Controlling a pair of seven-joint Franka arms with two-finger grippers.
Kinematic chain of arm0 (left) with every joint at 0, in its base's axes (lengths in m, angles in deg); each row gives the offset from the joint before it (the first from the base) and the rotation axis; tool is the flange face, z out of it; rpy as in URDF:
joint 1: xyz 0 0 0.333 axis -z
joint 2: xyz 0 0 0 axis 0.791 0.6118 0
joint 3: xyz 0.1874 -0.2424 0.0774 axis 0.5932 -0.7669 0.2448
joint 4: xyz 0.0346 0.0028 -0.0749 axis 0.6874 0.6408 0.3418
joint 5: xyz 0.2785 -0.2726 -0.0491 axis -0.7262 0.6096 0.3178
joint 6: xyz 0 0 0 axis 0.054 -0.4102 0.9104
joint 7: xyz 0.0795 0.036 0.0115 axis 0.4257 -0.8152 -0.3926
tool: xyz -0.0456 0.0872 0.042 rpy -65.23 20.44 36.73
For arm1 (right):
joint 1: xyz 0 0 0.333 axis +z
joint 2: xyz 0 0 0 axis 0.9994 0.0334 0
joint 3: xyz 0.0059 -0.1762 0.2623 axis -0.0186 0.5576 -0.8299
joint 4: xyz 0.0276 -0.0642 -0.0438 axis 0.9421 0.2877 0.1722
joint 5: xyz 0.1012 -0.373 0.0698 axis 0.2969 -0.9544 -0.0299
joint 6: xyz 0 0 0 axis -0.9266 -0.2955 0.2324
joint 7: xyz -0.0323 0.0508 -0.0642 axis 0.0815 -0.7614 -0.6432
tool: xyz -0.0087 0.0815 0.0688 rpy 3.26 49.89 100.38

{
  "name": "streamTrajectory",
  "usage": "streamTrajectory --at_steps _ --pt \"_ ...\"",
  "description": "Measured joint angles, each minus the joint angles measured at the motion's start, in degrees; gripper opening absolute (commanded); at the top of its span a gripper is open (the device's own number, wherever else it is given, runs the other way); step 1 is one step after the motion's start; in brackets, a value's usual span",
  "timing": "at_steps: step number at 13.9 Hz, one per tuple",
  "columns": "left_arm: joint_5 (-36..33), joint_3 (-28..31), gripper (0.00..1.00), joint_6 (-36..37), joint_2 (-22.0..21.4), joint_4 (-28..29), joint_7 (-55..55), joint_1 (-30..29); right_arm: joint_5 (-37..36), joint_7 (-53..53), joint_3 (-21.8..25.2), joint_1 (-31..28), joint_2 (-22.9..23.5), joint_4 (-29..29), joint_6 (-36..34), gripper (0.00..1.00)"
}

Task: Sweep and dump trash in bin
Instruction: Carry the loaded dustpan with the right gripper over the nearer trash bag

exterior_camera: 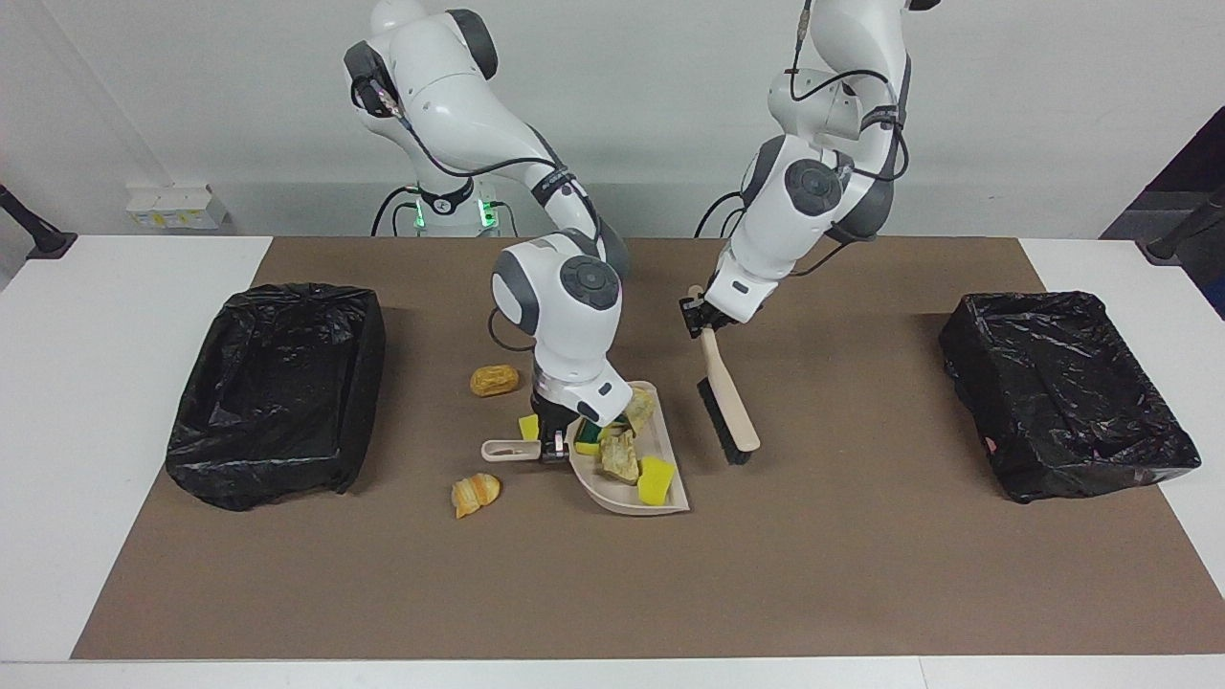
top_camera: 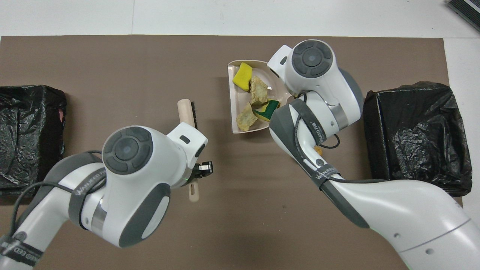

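Observation:
Next, I set the beige brush down with my left gripper on the bare brown mat (top_camera: 209, 210) between both arms, closer to that gripper.
My right gripper (exterior_camera: 552, 442) is shut on the handle of the beige dustpan (exterior_camera: 681, 500); in the overhead view its own arm hides it. The dustpan (top_camera: 233, 112) holds trash: a yellow sponge bit (top_camera: 242, 77), two tan chunks (top_camera: 258, 90) and a green-backed sponge (top_camera: 268, 111). A yellow bit (exterior_camera: 527, 426) and two orange-brown lumps (exterior_camera: 494, 380) (exterior_camera: 476, 493) lie on the mat beside it. My left gripper (exterior_camera: 701, 321) (top_camera: 195, 173) is shut on the handle of the beige brush (exterior_camera: 729, 411), which is held about level above the mat beside the dustpan, bristles toward the dustpan.
A black-lined bin (exterior_camera: 278, 383) stands at the right arm's end of the brown mat (exterior_camera: 861, 574), and another bin (exterior_camera: 1067, 392) at the left arm's end. White table (exterior_camera: 96, 402) borders the mat.

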Motion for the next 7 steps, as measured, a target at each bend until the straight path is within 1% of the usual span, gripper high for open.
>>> streamTrajectory --at_steps 2,4,7 --pt "-0.01 -0.15 0.0 -2.15 -1.17 3.89 3.61 2.9 2.77 3.61 0.01 -4.08 -5.13 2.54 -1.75 0.0" --pt "-0.02 -0.24 0.0 -3.55 -1.21 5.78 5.68 4.98 4.78 7.98 0.0 -8.68 -9.79 5.42 -3.31 0.0" --pt "-0.04 -0.32 0.0 -6.0 -1.22 8.57 6.64 7.28 5.31 13.56 0.01 -14.79 -15.92 11.23 -3.54 0.0"
